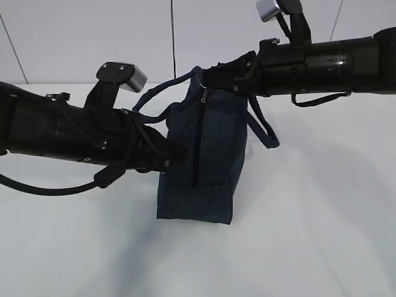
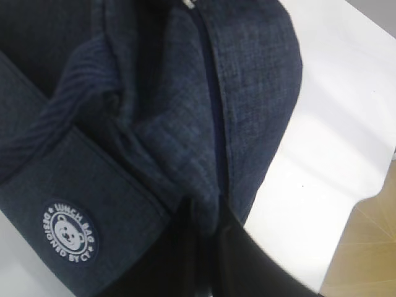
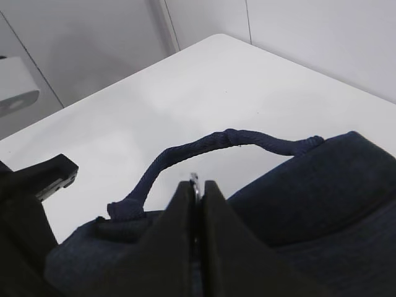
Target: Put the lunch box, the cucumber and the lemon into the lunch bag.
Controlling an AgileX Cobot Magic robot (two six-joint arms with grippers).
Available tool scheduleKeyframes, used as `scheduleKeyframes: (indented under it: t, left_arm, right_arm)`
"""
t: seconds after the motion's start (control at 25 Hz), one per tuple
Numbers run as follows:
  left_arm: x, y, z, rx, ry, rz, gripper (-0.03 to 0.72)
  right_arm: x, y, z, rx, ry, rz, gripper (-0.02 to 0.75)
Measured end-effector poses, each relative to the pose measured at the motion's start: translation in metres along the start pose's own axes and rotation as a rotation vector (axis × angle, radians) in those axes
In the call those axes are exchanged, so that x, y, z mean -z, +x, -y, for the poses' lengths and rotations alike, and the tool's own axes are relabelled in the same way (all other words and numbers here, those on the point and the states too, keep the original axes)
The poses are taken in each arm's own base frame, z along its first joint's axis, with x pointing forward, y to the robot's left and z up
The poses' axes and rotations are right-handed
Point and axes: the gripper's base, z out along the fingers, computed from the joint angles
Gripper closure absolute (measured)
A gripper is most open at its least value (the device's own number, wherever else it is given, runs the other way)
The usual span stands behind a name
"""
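My left gripper needs to open, turn and pinch the lunch bag's side edge [image 1: 174, 133] to hold the lunch bag steady for the zipper, because the lunch bag's top crumples beside the ring pull.
The dark navy lunch bag [image 1: 204, 154] stands upright in the middle of the white table. Its black zipper [image 1: 199, 136] runs down the side facing me and looks closed. My left gripper [image 1: 179, 151] is shut on a fold of the bag's fabric [image 2: 185, 154] next to the zipper, near the white logo [image 2: 70, 233]. My right gripper [image 1: 204, 77] is shut on the silver ring pull [image 3: 194, 179] at the bag's top [image 3: 309, 198]. A loop handle [image 3: 210, 145] arches behind it. The lunch box, the cucumber and the lemon are out of view.
The white table [image 1: 322, 235] spreads around the bag. Its edge and a wooden floor [image 2: 371, 247] show at the right of the left wrist view. The second handle [image 1: 263, 127] hangs on the bag's right. Grey wall panels [image 1: 74, 37] stand behind.
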Motion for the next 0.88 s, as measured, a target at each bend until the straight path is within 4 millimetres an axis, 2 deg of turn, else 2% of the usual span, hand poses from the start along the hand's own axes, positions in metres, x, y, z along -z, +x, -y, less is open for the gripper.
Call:
scheduleKeyframes:
  t: [0.08, 0.16, 0.36, 0.44, 0.64, 0.88]
  left_arm:
    - [0.000, 0.000, -0.001, 0.008, -0.007, 0.003, 0.676]
    - [0.000, 0.000, -0.001, 0.011, -0.007, 0.002, 0.621]
    - [0.000, 0.003, -0.001, 0.034, -0.006, 0.000, 0.321]
    - [0.000, 0.002, -0.001, 0.057, -0.004, 0.012, 0.262]
    - [0.004, -0.005, 0.001, 0.130, -0.004, 0.066, 0.231]
    - [0.024, -0.019, 0.008, 0.134, -0.027, 0.139, 0.268]
  right_arm:
    - [0.000, 0.000, 0.000, -0.004, -0.002, 0.001, 0.731]
    - [0.000, 0.000, 0.000, -0.010, -0.003, 0.003, 0.731]
    - [0.001, -0.003, 0.000, -0.030, -0.014, 0.024, 0.731]
    - [0.001, -0.003, -0.001, -0.034, -0.027, 0.029, 0.731]
    - [0.001, -0.003, -0.003, -0.035, -0.044, 0.027, 0.731]
    - [0.001, -0.002, -0.003, -0.025, -0.053, 0.009, 0.731]
